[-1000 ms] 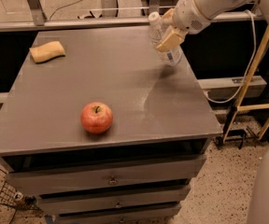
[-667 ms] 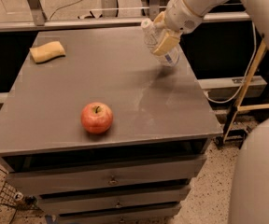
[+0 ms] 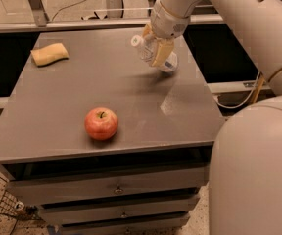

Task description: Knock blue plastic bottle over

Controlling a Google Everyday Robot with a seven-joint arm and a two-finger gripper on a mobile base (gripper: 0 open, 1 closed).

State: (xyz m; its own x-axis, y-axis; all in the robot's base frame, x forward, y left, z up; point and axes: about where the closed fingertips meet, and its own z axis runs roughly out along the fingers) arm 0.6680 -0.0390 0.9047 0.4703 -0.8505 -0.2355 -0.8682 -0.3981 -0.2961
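Observation:
I should release the blue plastic bottle lying on the grey table, slightly closer to the sponge [image 3: 133, 62]. The bottle now leans near the table's back.
The blue plastic bottle [image 3: 169, 62] is a clear bottle with a white cap. It stands near the table's back right and leans steeply, cap pointing left, base low by the table top. My gripper [image 3: 155, 50] comes down from the upper right and is right on the bottle's middle, covering much of it. A red apple [image 3: 101, 123] sits at the table's front, well apart from both.
The grey table [image 3: 58, 97] has drawers below its front edge. A tan sponge [image 3: 49, 54] lies at the back left. My white arm and body fill the right side. Dark gaps and a rail run behind and to the right of the table.
The bottle has tipped from nearly upright to a steep lean to the left. My gripper has moved left and down with it. The apple and sponge have not moved.

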